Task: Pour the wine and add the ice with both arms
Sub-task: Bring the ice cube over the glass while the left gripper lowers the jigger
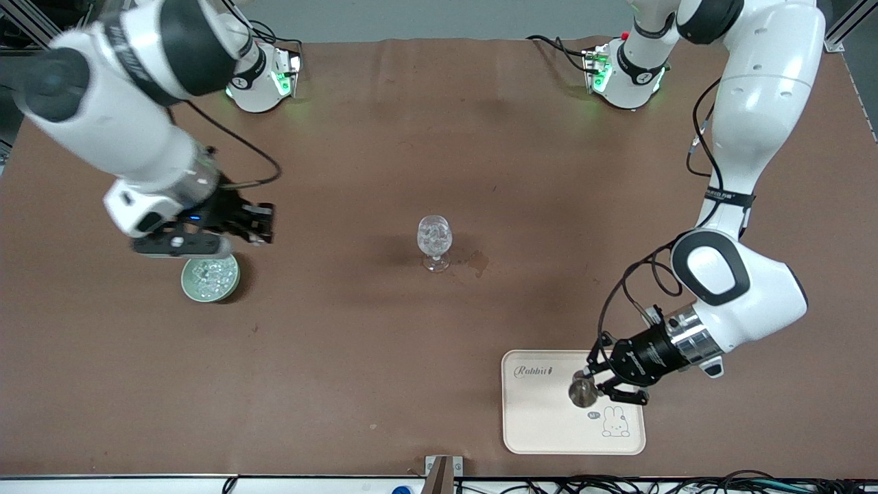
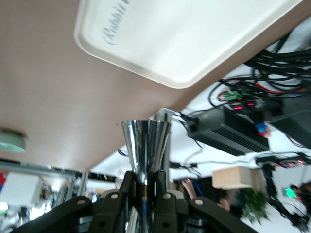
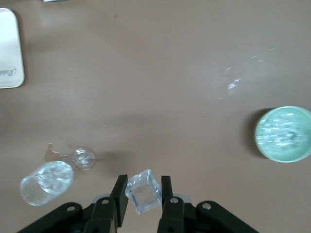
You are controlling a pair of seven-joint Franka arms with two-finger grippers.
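Note:
The robot's left gripper needs to put the metal jigger, now held over the cream tray, down on the cream tray [image 1: 597,384] between the bunny drawing and the tray's back edge.
A clear wine glass [image 1: 434,240] with ice in its bowl stands upright mid-table; the right wrist view shows it too [image 3: 47,183]. My right gripper [image 1: 264,226] hangs over the table beside a green bowl [image 1: 210,278] full of ice. It is shut on one clear ice cube [image 3: 143,191] between its jaws [image 3: 143,187]. My left gripper [image 1: 595,384] is over the cream tray [image 1: 549,429], shut on the waist of a shiny metal jigger [image 1: 583,391], which the left wrist view also shows [image 2: 146,143]. No wine is visible.
A small wet stain [image 1: 478,261] marks the brown table beside the glass foot, toward the left arm's end. The tray [image 2: 184,34] lies near the table's front edge. The green bowl [image 3: 284,133] sits toward the right arm's end.

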